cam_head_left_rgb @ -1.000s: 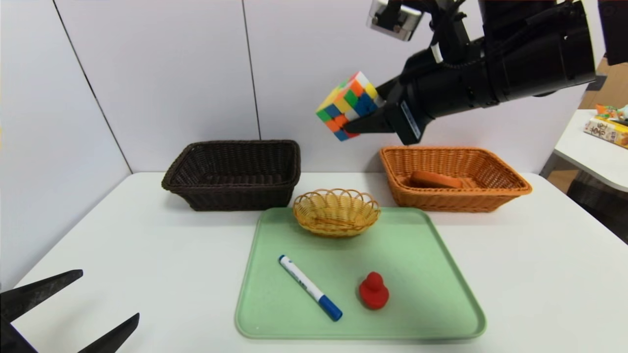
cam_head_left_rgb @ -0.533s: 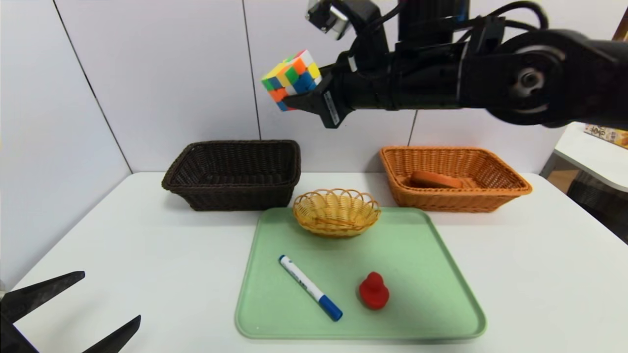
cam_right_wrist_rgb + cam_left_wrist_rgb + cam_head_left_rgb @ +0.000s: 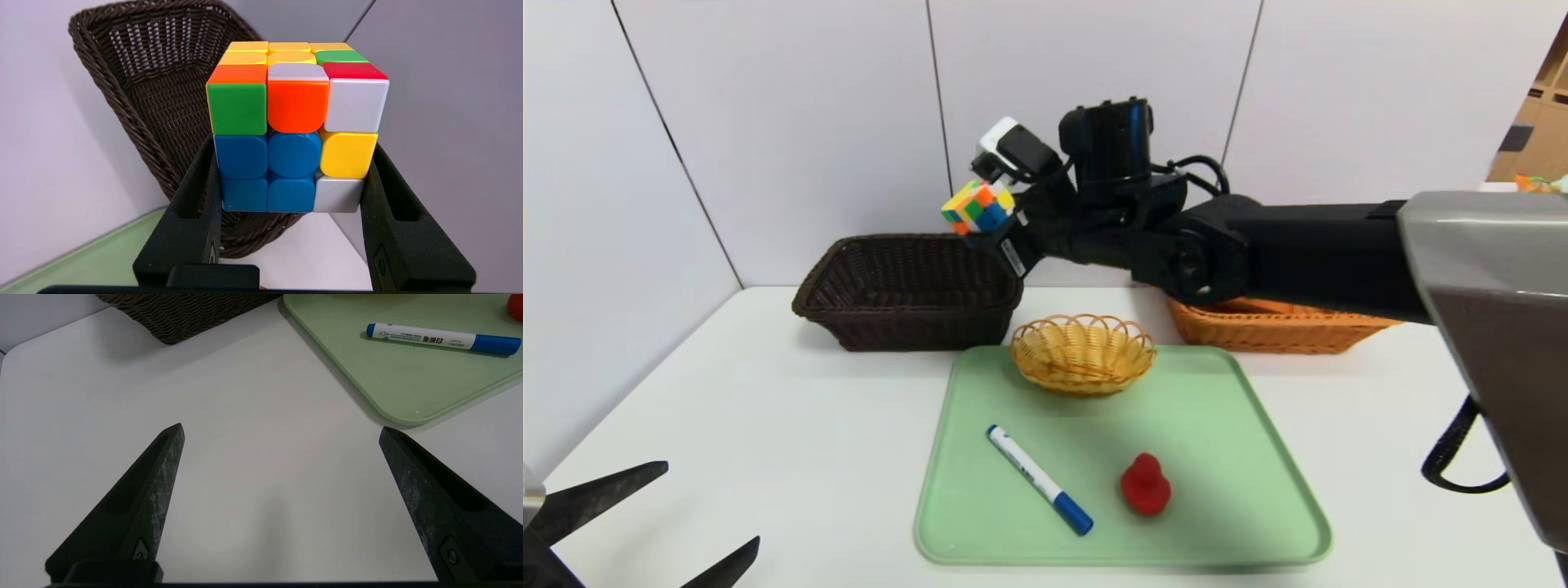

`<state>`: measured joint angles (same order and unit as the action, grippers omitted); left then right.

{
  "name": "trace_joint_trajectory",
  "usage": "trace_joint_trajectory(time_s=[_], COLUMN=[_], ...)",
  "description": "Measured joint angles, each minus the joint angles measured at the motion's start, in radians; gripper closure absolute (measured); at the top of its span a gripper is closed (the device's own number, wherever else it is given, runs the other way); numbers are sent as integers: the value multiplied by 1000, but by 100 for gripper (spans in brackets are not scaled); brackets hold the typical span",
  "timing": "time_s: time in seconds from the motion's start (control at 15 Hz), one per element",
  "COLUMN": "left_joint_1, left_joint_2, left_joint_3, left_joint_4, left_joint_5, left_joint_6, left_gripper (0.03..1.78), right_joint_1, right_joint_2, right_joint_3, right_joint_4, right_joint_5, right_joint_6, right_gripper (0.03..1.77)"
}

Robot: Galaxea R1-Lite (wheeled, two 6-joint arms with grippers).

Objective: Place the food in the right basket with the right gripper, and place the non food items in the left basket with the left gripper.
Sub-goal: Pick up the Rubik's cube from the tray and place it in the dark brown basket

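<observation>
I will release the multicoloured puzzle cube from my right gripper into the middle of the dark brown wicker basket (image 3: 907, 285) (image 3: 179, 127).
My right gripper (image 3: 982, 227) is shut on the multicoloured puzzle cube (image 3: 977, 207), holding it just above the right end of the left basket (image 3: 907, 320), a dark brown wicker one. The right wrist view shows the cube (image 3: 294, 122) clamped between both fingers, with the dark basket (image 3: 135, 98) behind. A white marker with a blue cap (image 3: 1039, 479) and a red duck (image 3: 1145, 485) lie on the green tray (image 3: 1241, 457). My right arm covers most of the orange right basket (image 3: 1258, 335), and the food is hidden. The left gripper (image 3: 711, 504) hovers open and empty at the table's near left corner.
A small round yellow scalloped basket (image 3: 1083, 353) stands at the tray's far edge, between the two large baskets. My right arm stretches across the back of the table above it. The left wrist view shows bare white table (image 3: 253, 416) under the left gripper (image 3: 281, 428).
My right arm has swung left and down with the cube, from high over the middle to just above the dark basket's right end. It now covers the orange basket. The left gripper stayed put.
</observation>
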<state>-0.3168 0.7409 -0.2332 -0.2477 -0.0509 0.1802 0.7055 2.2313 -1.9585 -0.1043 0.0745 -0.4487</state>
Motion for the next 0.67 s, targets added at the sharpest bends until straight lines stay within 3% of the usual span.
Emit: trace_joint_trajectory(time_s=[0.67], left_joint_1=[1], left_joint_2=[-6], left_joint_3=[25], left_joint_4=[0], left_joint_5=[-1], left_joint_6=[0], left_gripper=[12], right_joint_1=[26], right_joint_2=[143], right_joint_3=[0], right_joint_4=[-40], right_joint_5=[-55], right_joint_6=[5], right_gripper=[88])
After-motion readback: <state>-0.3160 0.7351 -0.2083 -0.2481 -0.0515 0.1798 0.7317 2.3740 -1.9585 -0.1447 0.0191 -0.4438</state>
